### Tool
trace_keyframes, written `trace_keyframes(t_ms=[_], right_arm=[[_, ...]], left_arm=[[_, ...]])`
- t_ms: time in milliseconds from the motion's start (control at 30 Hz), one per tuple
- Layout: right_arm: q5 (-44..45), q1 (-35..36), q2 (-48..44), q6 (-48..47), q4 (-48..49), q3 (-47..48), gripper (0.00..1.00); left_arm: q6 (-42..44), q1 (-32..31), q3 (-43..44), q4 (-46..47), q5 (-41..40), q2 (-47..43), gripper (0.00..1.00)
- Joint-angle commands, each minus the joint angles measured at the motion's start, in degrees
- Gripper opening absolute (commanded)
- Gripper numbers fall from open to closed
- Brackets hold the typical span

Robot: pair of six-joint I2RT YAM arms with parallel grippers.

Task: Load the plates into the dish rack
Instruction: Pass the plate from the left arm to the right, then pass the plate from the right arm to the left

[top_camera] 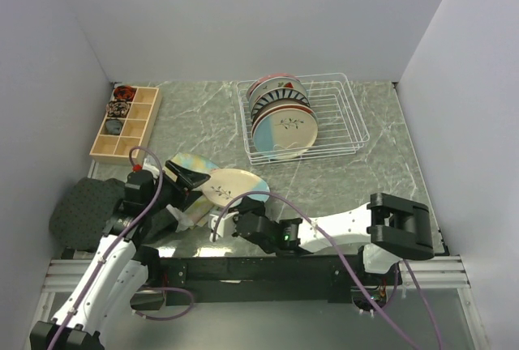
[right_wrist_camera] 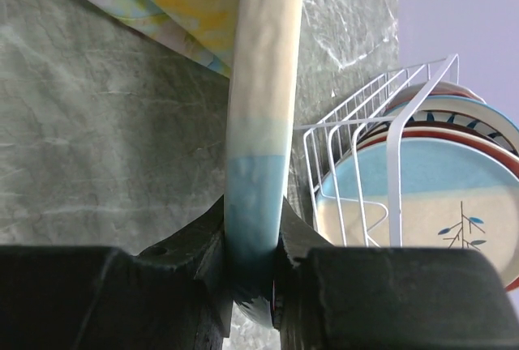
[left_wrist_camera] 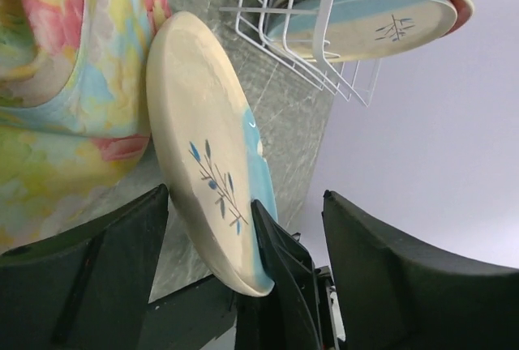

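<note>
The plate is slanted past the fingers of my left gripper, so my left gripper should straighten up, close on the cream rim [top_camera: 208,184] and take over from my right gripper.
A cream-and-blue plate [top_camera: 235,184] with a blue sprig stands on edge, tilted, near the table's front left. My right gripper [top_camera: 233,208] is shut on its blue lower rim [right_wrist_camera: 253,204], one finger on each face. My left gripper [top_camera: 197,190] is open, with its fingers apart on either side of the same plate [left_wrist_camera: 207,164] and not touching it. The white wire dish rack [top_camera: 347,119] stands at the back right. Several plates [top_camera: 282,127] stand upright in its left part, the front one cream and blue [right_wrist_camera: 454,196].
A floral cloth [top_camera: 188,162] lies under and behind the held plate. A wooden compartmented box [top_camera: 126,123] sits at the back left. A dark grey pad [top_camera: 81,208] lies at the near left. The rack's right half [top_camera: 336,107] holds nothing.
</note>
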Motion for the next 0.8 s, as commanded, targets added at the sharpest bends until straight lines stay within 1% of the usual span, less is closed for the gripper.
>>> trace_keyframes(t_ms=[0,267,467,500,533,600,633,700,767], right_arm=[[0.47,-0.16,-5.51,0.77,7.88,0.45,0.00],[1.52,-0.25,-6.48,-0.46,12.71,-0.69,0.00],[1.70,-0.16,-7.36,-0.28,15.35,-1.39,0.00],[1.70,-0.16,-7.53,-0.28,16.05,-1.48,0.00],[2.22,-0.16,-7.71,-0.28,16.58,-1.57,0.00],[2.22,-0.07,-8.06,-0.46,17.81,-1.92,0.00],[2.22,0.02,-8.23,-0.37,17.99,-2.10,0.00],[2.14,0.19,-8.67,-0.46,18.52,-2.63,0.00],[1.79,0.45,-9.11,-0.28,18.34,-2.80,0.00]], left_arm=[[-1.67,0.08,-0.61,3.93,2.14,0.65,0.82],[-2.45,-0.36,0.71,4.98,4.17,4.95,0.83],[-4.21,-3.08,1.76,7.88,2.15,7.85,0.79],[-4.39,-3.87,2.03,8.85,1.45,8.38,0.77],[-4.48,-4.22,2.29,9.20,1.18,8.91,0.73],[-4.39,-4.66,3.00,10.00,0.65,10.23,0.68],[-4.04,-4.67,3.26,9.91,-0.13,10.49,0.60],[-4.13,-4.67,3.70,9.73,-1.28,10.14,0.55],[-4.56,-4.67,3.35,10.52,-2.34,9.44,0.43]])
